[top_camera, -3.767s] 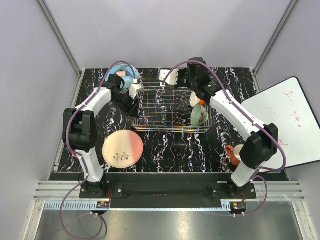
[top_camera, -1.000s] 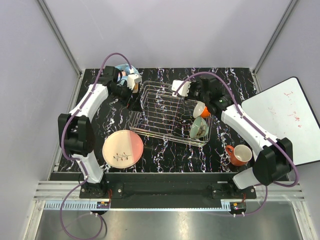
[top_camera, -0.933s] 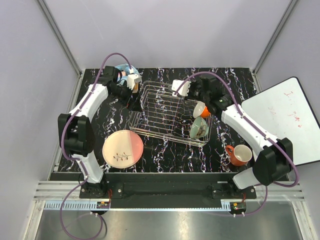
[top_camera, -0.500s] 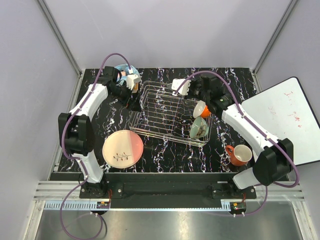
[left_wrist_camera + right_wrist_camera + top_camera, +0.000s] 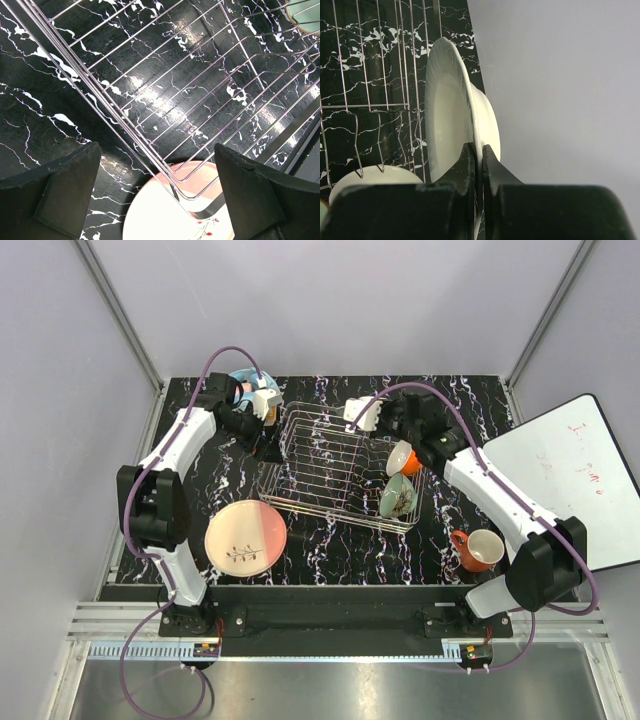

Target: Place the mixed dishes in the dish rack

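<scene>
I will let go of the plain white plate with my right gripper, on edge along the dish rack's far side (image 5: pixel 373 428), behind the small orange bowl with the white inside.
The dish rack (image 5: pixel 335 472) sits skewed mid-table. Inside its right end a pale green bowl (image 5: pixel 398 496) leans, with a small orange bowl, white on the inside, beside it. My right gripper (image 5: pixel 478 150) is shut on the rim of a plain white plate (image 5: pixel 447 110), held on edge over the rack's far right side. In the top view the arm mostly hides that plate. My left gripper (image 5: pixel 157 175) stands open at the rack's left corner (image 5: pixel 200 192), whose wire lies between the fingers. The pink-and-cream plate (image 5: pixel 246 537) lies flat at front left. An orange-red mug (image 5: pixel 477 550) stands at front right.
Blue dishes (image 5: pixel 243 385) lie at the back left, close to my left wrist. A white board (image 5: pixel 570 480) leans off the table's right edge. Grey walls close in the back and both sides.
Since the earliest frame the rack has turned askew, and both arms have shifted with it. Over the last second nothing visibly moves.
</scene>
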### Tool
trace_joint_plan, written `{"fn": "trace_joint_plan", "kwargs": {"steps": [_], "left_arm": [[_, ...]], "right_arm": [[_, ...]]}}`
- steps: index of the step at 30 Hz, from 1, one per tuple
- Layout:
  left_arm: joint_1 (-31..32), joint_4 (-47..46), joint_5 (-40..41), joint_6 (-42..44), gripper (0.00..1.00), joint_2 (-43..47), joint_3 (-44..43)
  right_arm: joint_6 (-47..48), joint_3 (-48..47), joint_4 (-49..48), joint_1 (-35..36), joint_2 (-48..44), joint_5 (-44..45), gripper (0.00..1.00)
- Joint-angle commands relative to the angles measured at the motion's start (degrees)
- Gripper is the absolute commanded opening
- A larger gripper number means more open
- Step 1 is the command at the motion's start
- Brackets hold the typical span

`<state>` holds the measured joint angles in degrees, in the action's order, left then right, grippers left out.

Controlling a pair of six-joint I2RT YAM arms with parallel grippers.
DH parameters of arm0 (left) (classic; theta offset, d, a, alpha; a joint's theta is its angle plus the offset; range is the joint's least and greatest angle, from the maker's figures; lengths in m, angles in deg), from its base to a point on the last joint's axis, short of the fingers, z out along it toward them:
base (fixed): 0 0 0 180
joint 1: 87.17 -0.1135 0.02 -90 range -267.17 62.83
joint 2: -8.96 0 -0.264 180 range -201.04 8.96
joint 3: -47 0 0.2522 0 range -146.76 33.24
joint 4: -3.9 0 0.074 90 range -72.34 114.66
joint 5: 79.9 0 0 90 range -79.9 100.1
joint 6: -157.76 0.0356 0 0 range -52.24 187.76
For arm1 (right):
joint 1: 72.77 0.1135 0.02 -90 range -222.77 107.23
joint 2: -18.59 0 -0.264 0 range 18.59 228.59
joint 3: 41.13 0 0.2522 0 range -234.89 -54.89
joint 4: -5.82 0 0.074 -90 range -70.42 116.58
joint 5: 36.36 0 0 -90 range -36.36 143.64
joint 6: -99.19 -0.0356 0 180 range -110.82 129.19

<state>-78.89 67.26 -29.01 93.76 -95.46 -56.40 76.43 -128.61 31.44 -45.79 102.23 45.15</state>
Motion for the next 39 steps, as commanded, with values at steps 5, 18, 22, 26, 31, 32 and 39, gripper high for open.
{"fn": "trace_joint_plan", "kwargs": {"steps": [5,18,22,26,31,32,39], "left_arm": [[-0.36,-1.70,-1.76,0.19,0.99,0.45,-0.36],[-0.45,-1.70,-2.11,0.37,0.99,0.54,-1.14],[-0.54,-1.62,-2.11,0.37,0.99,0.53,-1.06],[-0.63,-1.70,-2.02,0.46,0.99,0.53,-0.88],[-0.71,-1.79,-1.93,0.46,0.99,0.53,-0.88],[-0.80,-1.79,-2.02,0.46,0.99,0.45,-0.88],[-0.80,-1.88,-2.28,0.46,0.99,0.36,-0.88]], "right_arm": [[1.58,-2.84,-10.71,-1.40,-1.02,1.02,0.00],[0.08,0.14,-11.33,-2.02,1.53,0.67,0.00],[-0.71,0.76,-13.79,-2.28,2.67,0.32,0.00],[-1.24,0.94,-14.23,-2.55,3.99,-0.03,0.00],[-2.99,0.24,-14.23,-2.81,6.01,-0.30,0.00],[-3.08,0.32,-14.23,-2.90,6.19,-0.30,0.00],[-5.19,1.99,-14.32,-3.25,7.15,-0.30,0.00]]}}
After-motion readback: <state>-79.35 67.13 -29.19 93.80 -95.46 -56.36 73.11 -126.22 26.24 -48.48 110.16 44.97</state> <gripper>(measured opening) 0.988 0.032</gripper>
